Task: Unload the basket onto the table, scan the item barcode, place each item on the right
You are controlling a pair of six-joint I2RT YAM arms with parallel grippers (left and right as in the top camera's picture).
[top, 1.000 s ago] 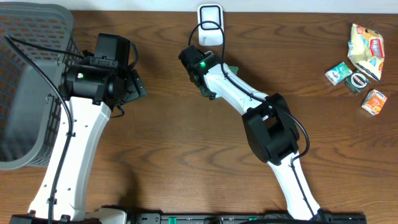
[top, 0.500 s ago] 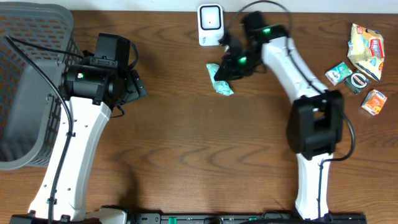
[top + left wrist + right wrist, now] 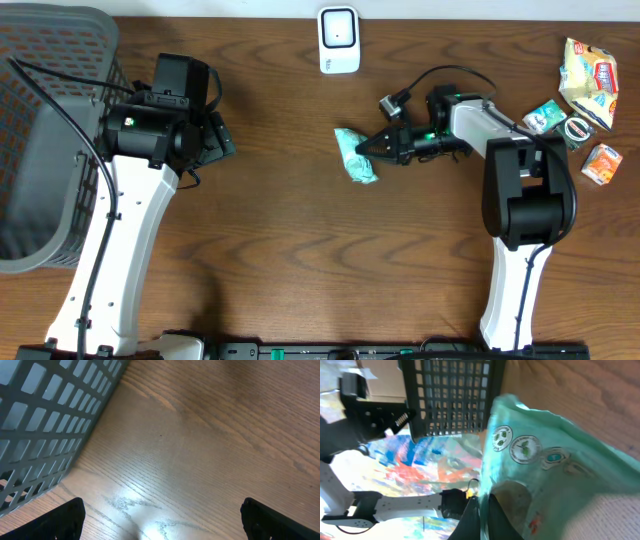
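Observation:
The packet's stickers face me, so I'll lay it down from my right gripper's edge pinch, retake its middle (image 3: 537,472) and turn it over.
The item is a teal plastic packet (image 3: 355,157) with round stickers, low over the table's middle, below and a little right of the white barcode scanner (image 3: 339,40) at the far edge. My right gripper (image 3: 370,149) points left and is shut on the packet's right edge. In the right wrist view the packet (image 3: 555,475) fills the right side, and the gripper (image 3: 484,497) pinches its edge between dark fingers. I cannot see a barcode. My left gripper (image 3: 218,138) hangs open over bare wood at the left; the left wrist view shows its fingertips (image 3: 65,521) far apart with nothing between them.
A grey mesh basket (image 3: 45,130) stands at the left edge, close to the left arm, and shows in the left wrist view too (image 3: 40,425). At the far right lie a snack bag (image 3: 588,75), small boxes (image 3: 602,165) and another small pack (image 3: 545,117).
The right arm has swung from beside the scanner out to the right and now points left. The packet came down away from the scanner toward the table's middle. The left arm has not moved.

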